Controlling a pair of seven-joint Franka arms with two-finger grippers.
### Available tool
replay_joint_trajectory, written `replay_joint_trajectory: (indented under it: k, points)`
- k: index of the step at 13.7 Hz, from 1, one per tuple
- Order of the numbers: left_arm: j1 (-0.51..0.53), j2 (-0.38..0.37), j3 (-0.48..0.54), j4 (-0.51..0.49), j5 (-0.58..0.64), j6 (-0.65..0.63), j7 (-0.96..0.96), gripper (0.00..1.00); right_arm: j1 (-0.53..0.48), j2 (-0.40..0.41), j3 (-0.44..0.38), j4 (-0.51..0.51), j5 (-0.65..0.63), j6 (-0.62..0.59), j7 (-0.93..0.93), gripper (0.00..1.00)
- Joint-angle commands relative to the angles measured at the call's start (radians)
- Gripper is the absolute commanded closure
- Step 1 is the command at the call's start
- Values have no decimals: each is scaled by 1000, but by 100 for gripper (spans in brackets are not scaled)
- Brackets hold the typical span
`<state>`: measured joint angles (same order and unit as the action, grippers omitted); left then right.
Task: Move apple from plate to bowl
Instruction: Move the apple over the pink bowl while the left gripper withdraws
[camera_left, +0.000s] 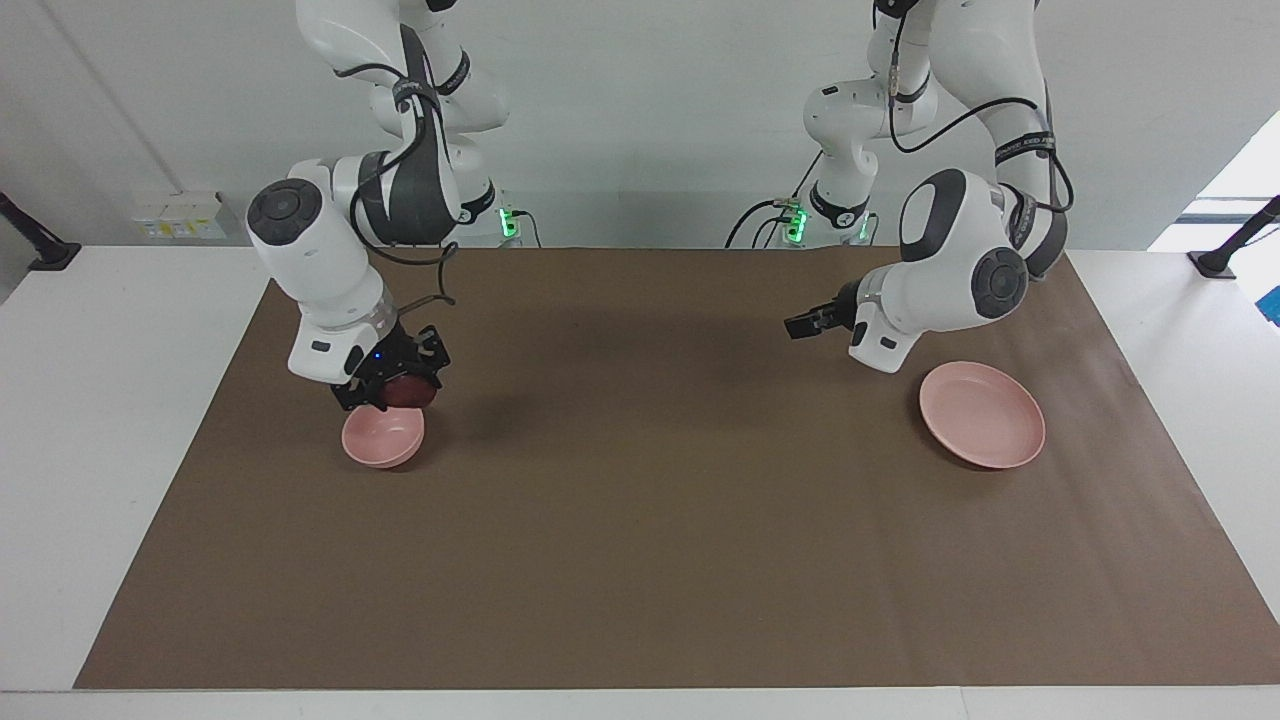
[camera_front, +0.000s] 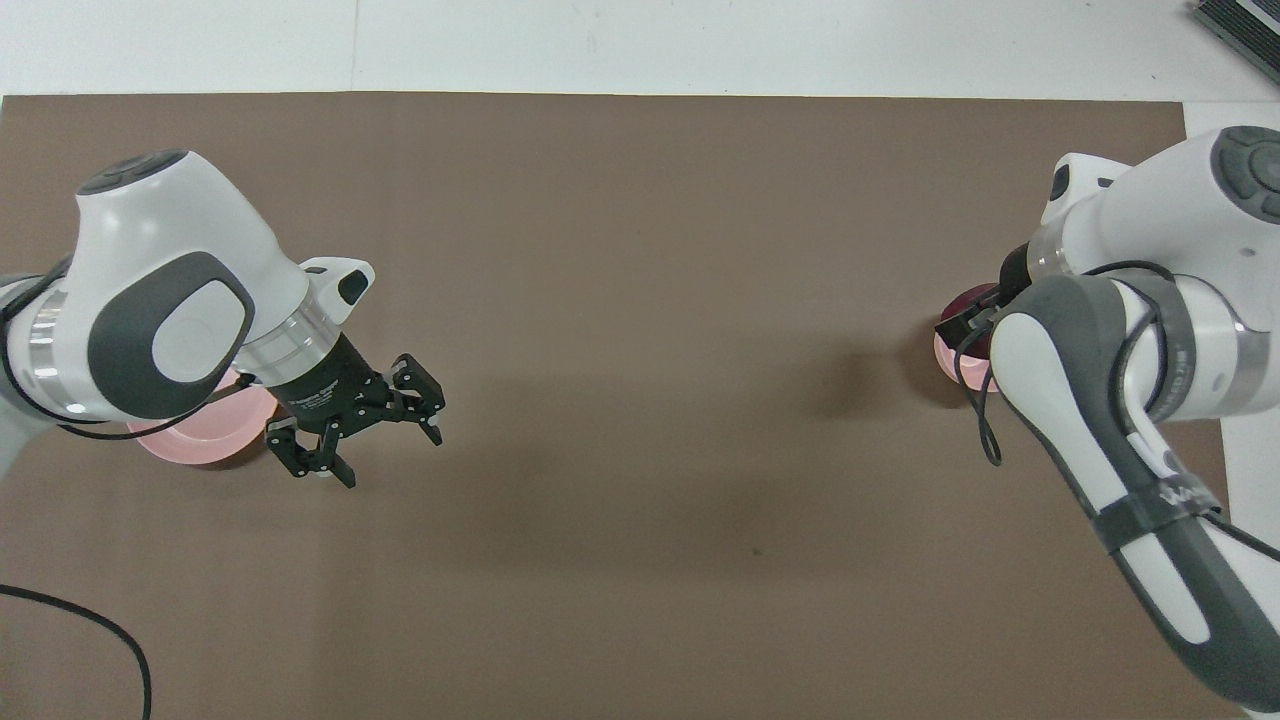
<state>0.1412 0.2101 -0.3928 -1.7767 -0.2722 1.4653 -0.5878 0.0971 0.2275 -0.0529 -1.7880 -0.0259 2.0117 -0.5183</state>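
I will release the dark red apple from my right gripper inside the small pink bowl (camera_front: 979, 336) just below it.
My right gripper (camera_left: 398, 393) is shut on the dark red apple (camera_left: 412, 390) and holds it just above the small pink bowl (camera_left: 383, 438) at the right arm's end of the mat. In the overhead view the apple (camera_front: 973, 299) and a sliver of the bowl (camera_front: 944, 352) show beside the right gripper (camera_front: 962, 322). The wide pink plate (camera_left: 982, 414) lies empty at the left arm's end. My left gripper (camera_left: 802, 325) is open and empty, raised over the mat beside the plate. In the overhead view the left arm partly hides the plate (camera_front: 190, 440), with the left gripper (camera_front: 388, 458) beside it.
A brown mat (camera_left: 660, 520) covers the white table. A black cable (camera_front: 90, 620) hangs from the left arm, above the mat. Black clamps stand at both table ends.
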Motion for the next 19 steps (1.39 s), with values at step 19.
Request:
replay_joint_trajectory:
  k: [19]
  points:
    - [124, 5, 5, 157, 209, 130, 201, 0, -20, 70, 2, -128, -295, 182, -42, 100]
